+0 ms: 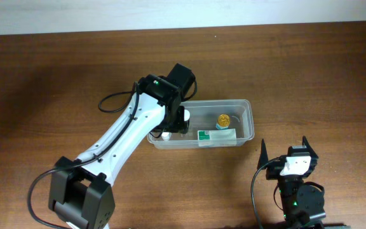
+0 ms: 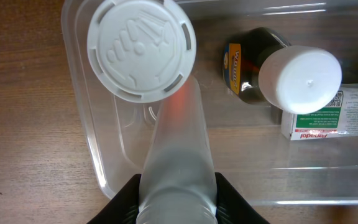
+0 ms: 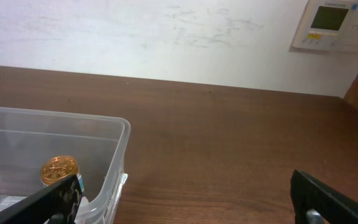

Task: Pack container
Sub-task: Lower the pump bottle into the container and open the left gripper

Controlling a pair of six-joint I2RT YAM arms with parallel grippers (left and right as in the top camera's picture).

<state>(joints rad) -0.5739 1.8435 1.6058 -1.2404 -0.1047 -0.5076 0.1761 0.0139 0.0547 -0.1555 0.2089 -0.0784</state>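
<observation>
Next, my left gripper lets go of the pale whitish bottle in the container [image 1: 166, 135] [image 2: 182, 102], between the end of the container and the dark bottle.
The container [image 1: 248, 109] is a clear rectangular tub in the middle of the table. My left gripper [image 1: 177, 123] reaches down into its left end. In the left wrist view this gripper [image 2: 178, 200] is shut on a frosted bottle [image 2: 178, 149], beside an orange bottle whose white ribbed cap [image 2: 142, 50] faces up towards the camera. Inside lie a dark bottle [image 2: 244, 62] with a smooth white cap [image 2: 300, 78], a white-and-green box [image 1: 218, 135] and a gold-capped item [image 1: 223, 119]. My right gripper [image 1: 285, 151] stands open, holding nothing, right of the container [image 3: 118, 126].
Brown wooden table [image 1: 310, 63] extends all round the tub. The right wrist view shows the gold cap [image 3: 59, 170] through the tub's wall, a white wall behind the table and a wall panel [image 3: 334, 25] at top right.
</observation>
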